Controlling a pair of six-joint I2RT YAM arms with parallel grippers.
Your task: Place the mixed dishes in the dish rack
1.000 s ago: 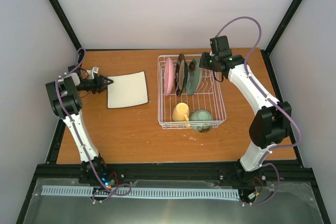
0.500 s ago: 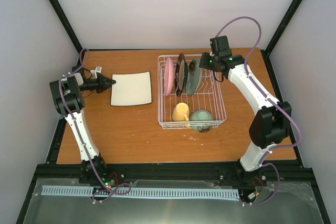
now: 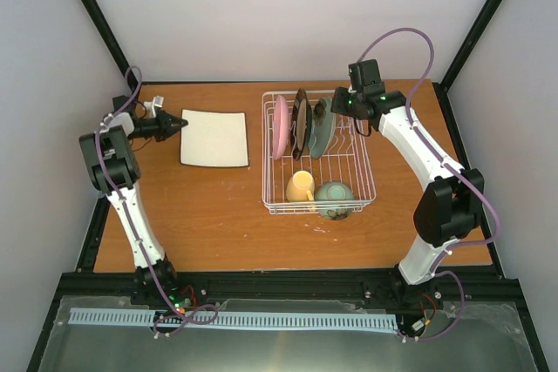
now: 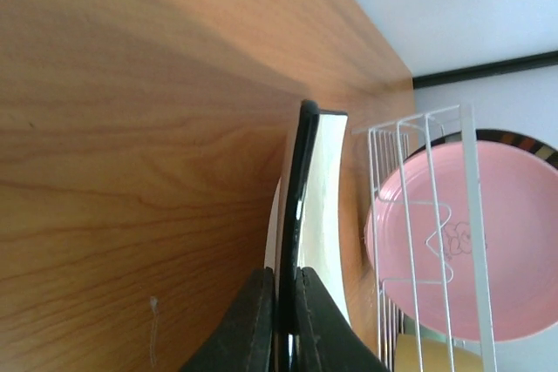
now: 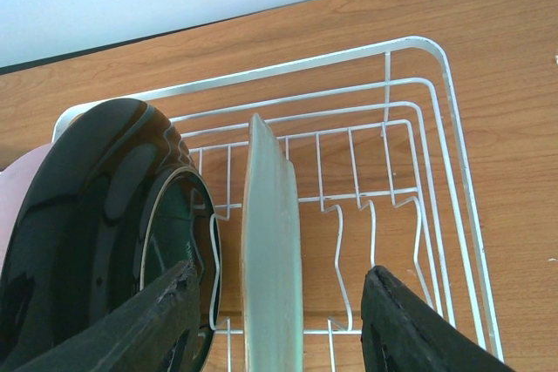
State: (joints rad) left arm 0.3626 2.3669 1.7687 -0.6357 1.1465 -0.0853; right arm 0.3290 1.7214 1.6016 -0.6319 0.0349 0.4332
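Observation:
The robot's right gripper needs to next close on the rack-side edge (image 3: 246, 140) of the cream square plate, across from the left gripper.
My left gripper (image 3: 177, 125) is shut on the left rim of the cream square plate (image 3: 215, 138), left of the dish rack (image 3: 349, 158). In the left wrist view the fingers (image 4: 248, 328) pinch the plate's dark edge (image 4: 301, 180). The pink plate (image 3: 281, 126), dark brown plate (image 3: 301, 122) and teal plate (image 3: 323, 126) stand upright in the rack. The yellow mug (image 3: 301, 187) and pale green bowl (image 3: 335, 198) sit in its near end. My right gripper (image 5: 283, 320) is open, its fingers on either side of the teal plate (image 5: 272, 250) without touching it.
The rack's white wires (image 5: 418, 111) run behind the teal plate, with free tine slots to its right. The pink plate (image 4: 488, 241) shows through the rack's side in the left wrist view. Black frame posts and grey walls surround the wooden table (image 3: 218, 215).
My left gripper has moved toward the far edge of the table with the cream plate, and the plate has turned square to the table. The right arm has not moved.

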